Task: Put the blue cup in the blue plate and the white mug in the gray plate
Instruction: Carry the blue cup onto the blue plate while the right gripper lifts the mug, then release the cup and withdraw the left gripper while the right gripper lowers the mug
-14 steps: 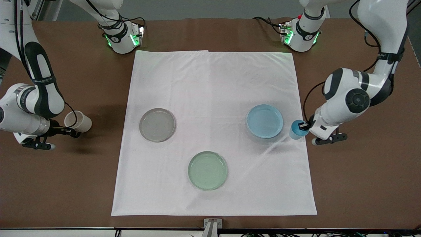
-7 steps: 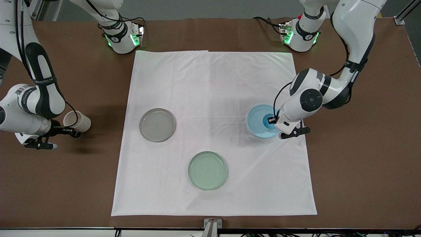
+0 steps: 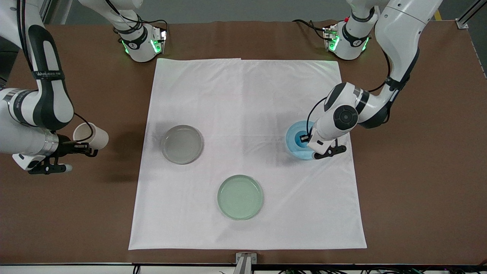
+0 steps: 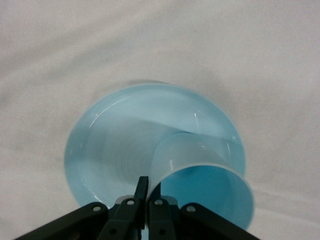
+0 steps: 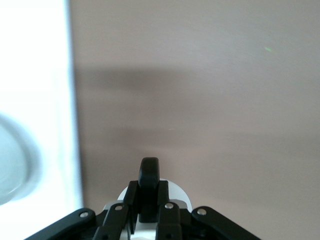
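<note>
The robot's right gripper should release the white mug in the middle of the gray plate (image 3: 182,144) on the white cloth.
My left gripper (image 3: 304,137) is shut on the rim of the blue cup (image 3: 301,137) and holds it low over the blue plate (image 3: 293,146). In the left wrist view the fingers (image 4: 142,187) pinch the cup's wall (image 4: 200,160), and the cup is tilted above the blue plate (image 4: 110,145). My right gripper (image 3: 83,146) is shut on the black handle of the white mug (image 3: 92,137), held tilted over the bare brown table off the cloth's edge. The right wrist view shows the handle (image 5: 149,175) between the fingers. The gray plate (image 3: 182,144) lies empty on the cloth.
A pale green plate (image 3: 240,197) lies on the white cloth (image 3: 243,95), nearer the front camera than the other two plates. The brown table (image 3: 418,190) surrounds the cloth. The gray plate's rim shows in the right wrist view (image 5: 12,165).
My left gripper has carried the blue cup from the cloth's edge to over the blue plate. My right gripper with the mug has shifted slightly toward the cloth.
</note>
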